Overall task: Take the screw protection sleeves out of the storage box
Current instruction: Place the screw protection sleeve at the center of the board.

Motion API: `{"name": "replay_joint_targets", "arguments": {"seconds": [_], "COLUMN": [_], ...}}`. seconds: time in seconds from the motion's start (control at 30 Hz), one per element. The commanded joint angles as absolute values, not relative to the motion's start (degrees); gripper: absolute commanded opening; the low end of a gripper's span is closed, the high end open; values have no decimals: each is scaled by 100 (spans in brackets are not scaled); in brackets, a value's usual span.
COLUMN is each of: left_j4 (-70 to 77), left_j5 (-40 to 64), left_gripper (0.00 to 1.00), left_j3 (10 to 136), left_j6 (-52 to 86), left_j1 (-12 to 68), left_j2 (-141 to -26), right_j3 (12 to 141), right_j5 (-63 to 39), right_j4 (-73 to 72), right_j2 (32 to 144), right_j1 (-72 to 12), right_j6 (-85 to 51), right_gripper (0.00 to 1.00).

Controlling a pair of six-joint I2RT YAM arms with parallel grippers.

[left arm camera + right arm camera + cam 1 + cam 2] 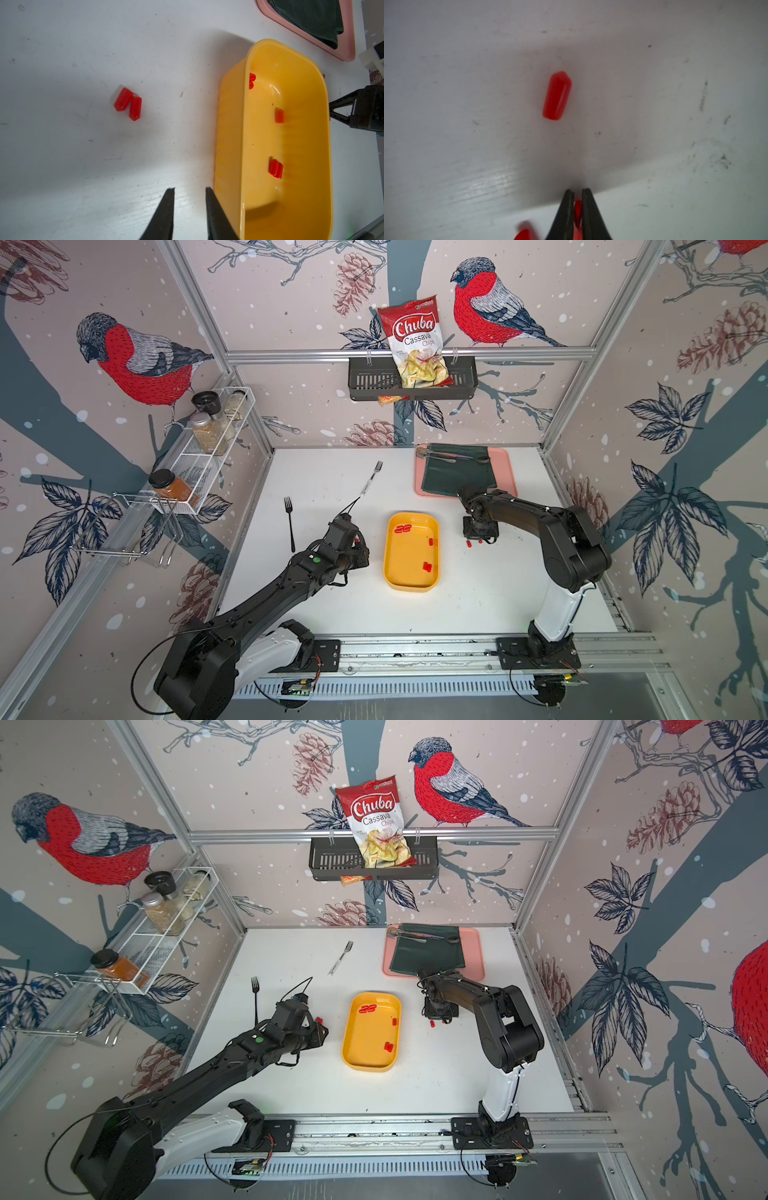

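I will close my left gripper on the single red screw protection sleeve (431, 541) (279, 116) inside the storage box, by the side of the box next to my right gripper.
The yellow-orange storage box (409, 556) (368, 1040) lies mid-table between the arms. Several red screw protection sleeves lie in it: a cluster (403, 528) at its far end, one (431, 542) by its right wall, a pair (427, 567) nearer me. My left gripper (190, 189) hangs open and empty just outside the box's (301, 145) left wall. Two sleeves (127, 104) lie on the table ahead of it. My right gripper (577, 190) is low over the table right of the box, shut on one sleeve (578, 207). Another sleeve (556, 95) lies ahead of it.
A black fork (289, 522) and a silver fork (371, 479) lie left of and behind the left arm. A pink tray (507, 472) with a dark green cloth and cutlery sits behind the right arm. A black wall basket (411, 383) holds a chips bag.
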State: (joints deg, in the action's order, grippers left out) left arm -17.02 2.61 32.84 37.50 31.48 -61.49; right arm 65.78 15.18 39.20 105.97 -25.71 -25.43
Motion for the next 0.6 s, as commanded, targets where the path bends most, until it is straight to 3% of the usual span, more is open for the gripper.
{"name": "replay_joint_targets", "arguments": {"seconds": [0.0, 0.17, 0.33, 0.57], "left_j4": [-1606, -1511, -1250, -745], "left_j5": [233, 651, 812, 736], "left_gripper": [29, 32, 33, 33], "left_j3": [3356, 3488, 3859, 4720], "left_j6": [3713, 3786, 4033, 4318], "left_j1": [3130, 3138, 3460, 4314], "left_j2": [-6126, -6091, -5997, -7201], "right_j3": [6606, 6981, 7184, 6786], "right_j5": [1434, 1408, 1013, 467], "right_j4": [3888, 4175, 4329, 3910], "right_j2": [10509, 10030, 9481, 8929], "right_j1": [-2570, -2552, -2555, -2581], "right_j6": [-2571, -2688, -2819, -3076], "right_gripper": [40, 50, 52, 52]}}
